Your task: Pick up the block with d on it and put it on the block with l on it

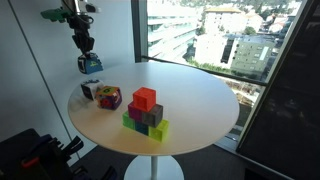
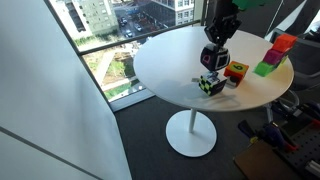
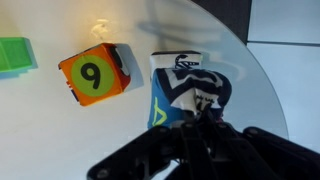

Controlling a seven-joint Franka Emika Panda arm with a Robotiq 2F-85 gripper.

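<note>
The blue-teal cube, hanging almost straight above the whitish cube now, will be let go by my gripper on top of the whitish cube [image 1: 90,75] [image 3: 183,88], next to the magenta-and-yellow cube.
My gripper [image 1: 87,56] is shut on the block with d on it [image 1: 92,67], a blue-teal cube, and holds it in the air. It hangs almost straight above the block with l on it [image 1: 90,91], a whitish cube with dark edges on the round white table [image 1: 200,105]; there is a clear gap between them. Both exterior views show this: gripper [image 2: 216,45], held cube [image 2: 212,57], whitish cube [image 2: 210,85]. In the wrist view the blue cube [image 3: 160,108] sits between my dark fingers [image 3: 190,112], with a white-and-dark patterned face [image 3: 190,78] just beyond it.
An orange-and-red cube [image 1: 110,98] lies right beside the whitish cube; the wrist view shows its orange face with a 9 [image 3: 95,76]. A stack of coloured blocks [image 1: 146,110] stands mid-table, also in the exterior view [image 2: 275,55]. Windows run behind the table.
</note>
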